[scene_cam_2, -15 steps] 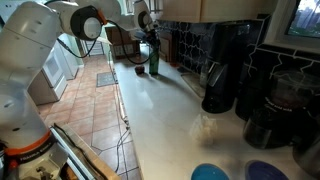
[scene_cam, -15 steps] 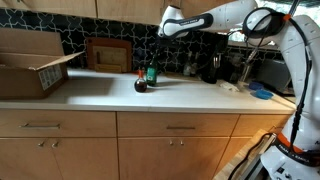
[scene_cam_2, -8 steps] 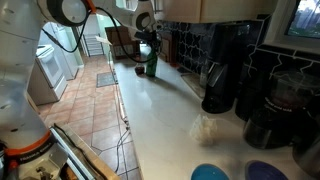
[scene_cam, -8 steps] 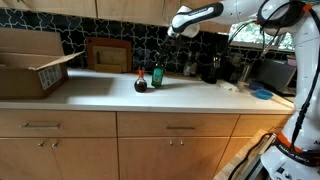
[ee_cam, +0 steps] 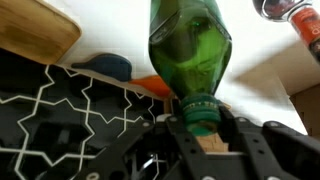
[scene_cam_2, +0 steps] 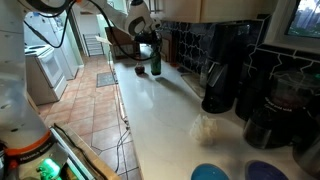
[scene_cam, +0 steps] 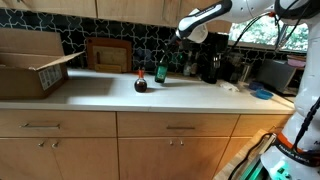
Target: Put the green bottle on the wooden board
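Note:
I need to release the green bottle, held just off the white counter, by the edge of the pale wooden board (scene_cam: 175, 83), toward the coffee machines.
The green bottle (scene_cam: 160, 73) is slim, dark green glass, and is held by its neck just off the white counter (scene_cam: 190, 95). In the wrist view the green bottle (ee_cam: 190, 45) fills the middle, and my gripper (ee_cam: 200, 112) is shut on its ribbed neck from both sides. My gripper (scene_cam_2: 152, 48) sits over the green bottle (scene_cam_2: 154, 66) beside the backsplash. A pale wooden board (ee_cam: 35, 28) with a rounded corner shows at that view's top left edge. The gripper (scene_cam: 165, 52) is dark against the tiles.
A squat dark bottle with a red cap (scene_cam: 140, 84) stands just beside the green one. A brown framed panel (scene_cam: 108, 55) leans on the backsplash and a cardboard box (scene_cam: 30, 62) stands at the far end. Coffee machines (scene_cam_2: 225, 70) and blue dishes (scene_cam: 261, 94) crowd the other end.
The arm has carried the green bottle sideways along the counter, away from the red-capped bottle and toward the coffee machines. The grip on the neck is unchanged.

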Tool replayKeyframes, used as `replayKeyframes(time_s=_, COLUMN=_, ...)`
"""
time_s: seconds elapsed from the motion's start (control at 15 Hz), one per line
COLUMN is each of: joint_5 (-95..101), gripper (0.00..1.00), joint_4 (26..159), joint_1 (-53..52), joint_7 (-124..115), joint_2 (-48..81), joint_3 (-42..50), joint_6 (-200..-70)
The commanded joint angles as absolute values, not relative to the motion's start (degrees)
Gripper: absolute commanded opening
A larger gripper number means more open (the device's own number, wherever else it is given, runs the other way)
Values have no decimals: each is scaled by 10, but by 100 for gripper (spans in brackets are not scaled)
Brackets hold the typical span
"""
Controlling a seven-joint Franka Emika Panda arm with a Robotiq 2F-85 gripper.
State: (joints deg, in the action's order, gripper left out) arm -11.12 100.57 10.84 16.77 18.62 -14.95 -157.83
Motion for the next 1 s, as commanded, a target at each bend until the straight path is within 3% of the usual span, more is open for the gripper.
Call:
replayKeyframes(time_s=0.0, joint_5=-108, gripper=11, joint_4=1089, joint_1=114, joint_7=182, joint_2=107, joint_3=-147, joint_6=-1640)
replayKeyframes(time_s=0.2, joint_5=-70, gripper=11, joint_4=1122, joint_1=77, joint_7=144, joint_2=84, joint_3=-93, joint_6=-1663)
replayKeyframes(time_s=0.27, joint_5=-90, gripper=36, joint_4=1083, joint_1=104, joint_7=168, joint_2=124, joint_3=-132, joint_6=-1639)
replayKeyframes(time_s=0.93, joint_5=-81, gripper=36, joint_4=1111, joint_1=83, joint_7=159, joint_2=105, joint_3=-101, joint_6=-1649)
